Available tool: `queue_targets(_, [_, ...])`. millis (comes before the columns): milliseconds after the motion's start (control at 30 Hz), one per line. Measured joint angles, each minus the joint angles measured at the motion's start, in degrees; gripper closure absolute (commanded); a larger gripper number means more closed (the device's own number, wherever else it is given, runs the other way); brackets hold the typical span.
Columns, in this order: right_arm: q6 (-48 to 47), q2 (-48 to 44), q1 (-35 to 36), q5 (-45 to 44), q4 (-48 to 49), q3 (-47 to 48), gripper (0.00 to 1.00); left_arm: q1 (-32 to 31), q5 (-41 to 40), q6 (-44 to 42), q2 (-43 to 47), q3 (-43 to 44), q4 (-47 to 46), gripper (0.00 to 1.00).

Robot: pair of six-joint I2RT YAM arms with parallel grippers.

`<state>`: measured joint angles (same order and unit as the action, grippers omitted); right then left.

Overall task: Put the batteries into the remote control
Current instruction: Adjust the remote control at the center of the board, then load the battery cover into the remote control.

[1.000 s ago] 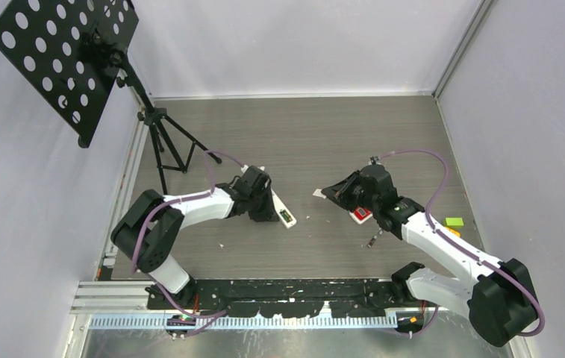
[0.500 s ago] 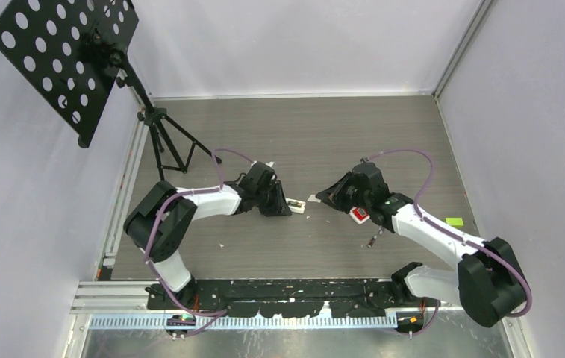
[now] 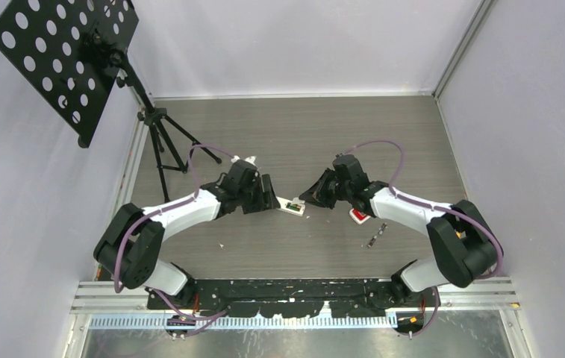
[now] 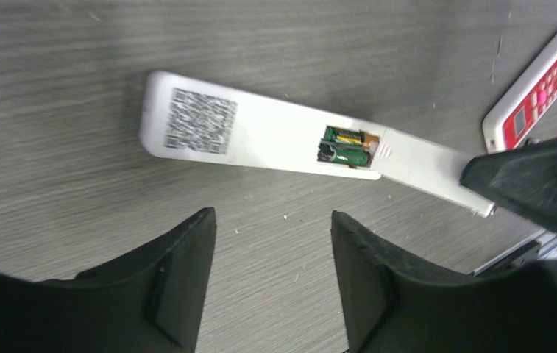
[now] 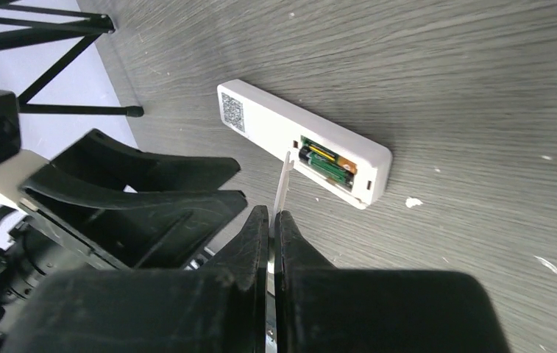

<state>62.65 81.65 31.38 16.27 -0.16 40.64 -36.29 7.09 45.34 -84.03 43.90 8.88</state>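
The robot's right gripper needs to release the white battery cover over the two batteries in the white remote control's open bay (image 3: 294, 207) (image 5: 332, 164).
The white remote control (image 4: 260, 136) lies back side up on the table, its battery bay uncovered. Two batteries (image 4: 345, 145) with green and gold wraps sit side by side in the bay (image 5: 325, 162). My left gripper (image 4: 271, 220) is open just short of the remote's long side, with nothing between its fingers. My right gripper (image 5: 271, 217) is shut on a thin white battery cover (image 5: 282, 180), whose free end rests at the bay's edge (image 4: 422, 165). From above, both grippers (image 3: 270, 195) (image 3: 309, 198) flank the remote (image 3: 292, 206). A slim pen-like stick (image 3: 374, 239) lies to the right.
A second remote (image 3: 360, 215) with red buttons lies just right of the right gripper, also seen in the left wrist view (image 4: 536, 95). A black perforated music stand (image 3: 66, 60) on a tripod (image 3: 163, 142) stands at the back left.
My left gripper carried the white remote right, opened and let it go on the table, then drew back slightly. My right gripper moved left with the cover up to the remote.
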Motion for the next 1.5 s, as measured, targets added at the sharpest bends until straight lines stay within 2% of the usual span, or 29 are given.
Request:
queue_targets(167, [0.70,4.33,1.75,0.26,2.75,2.05,0.97,4.42,0.00,-0.92,1.03,-0.02,0.46,0.31])
queue_targets(333, [1.25,6.84,2.58,-0.09,3.80,3.06,0.98,7.13,1.05,-1.25,0.33,0.00,1.01,0.40])
queue_targets(467, [1.57,7.15,2.67,-0.90,3.76,3.06,0.98,8.39,2.71,-1.38,-1.77,0.00,0.94,0.42])
queue_targets(700, [1.55,8.28,2.69,-1.42,3.28,3.30,0.98,9.35,4.13,-1.46,-3.61,0.00,0.79,0.43])
queue_targets(933, [1.57,8.41,2.80,-1.38,3.23,3.37,0.98,9.99,5.07,-2.08,-4.57,0.00,0.55,0.48])
queue_targets(1500, [2.19,8.41,3.39,-1.42,3.17,3.39,0.99,10.45,6.95,-2.34,-5.97,0.00,-1.84,0.50])
